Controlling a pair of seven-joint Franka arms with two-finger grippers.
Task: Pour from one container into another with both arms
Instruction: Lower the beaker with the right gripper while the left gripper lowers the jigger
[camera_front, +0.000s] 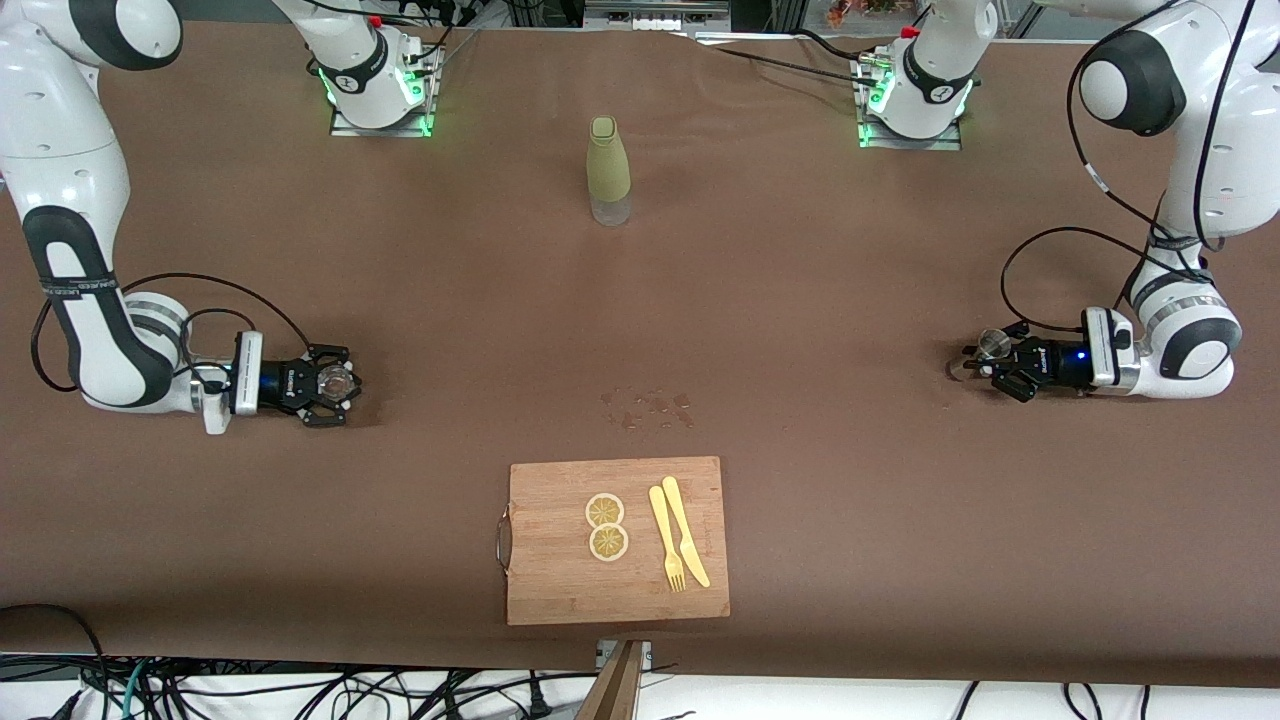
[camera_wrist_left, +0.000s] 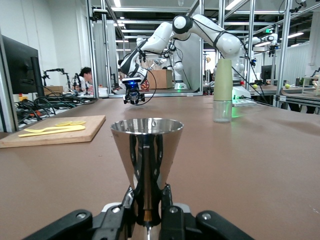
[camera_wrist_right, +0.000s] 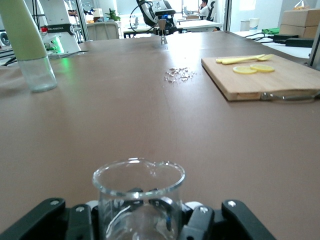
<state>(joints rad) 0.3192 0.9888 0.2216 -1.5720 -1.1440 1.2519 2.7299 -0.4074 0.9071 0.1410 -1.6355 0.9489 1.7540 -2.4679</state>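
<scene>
My left gripper should set the steel jigger down upright on the bare tabletop (camera_front: 961, 359), between the spilled drops and that gripper's arm.
A shiny steel jigger (camera_front: 992, 344) stands upright at the left arm's end of the table, and my left gripper (camera_front: 985, 362) is shut on its narrow waist. The left wrist view shows the jigger (camera_wrist_left: 146, 145) rising from between the fingers of the left gripper (camera_wrist_left: 146, 202). At the right arm's end, my right gripper (camera_front: 335, 384) is shut on a clear glass beaker (camera_front: 338, 379). In the right wrist view the beaker (camera_wrist_right: 138, 192) looks empty, with its spout pointing away from the right gripper (camera_wrist_right: 142, 212). Both grippers are low over the table.
A green-sleeved bottle (camera_front: 608, 170) stands mid-table toward the bases. Spilled droplets (camera_front: 648, 408) lie in the middle. Nearer the front camera is a wooden cutting board (camera_front: 560, 580) with two lemon slices (camera_front: 605, 526) and a yellow fork and knife (camera_front: 678, 545).
</scene>
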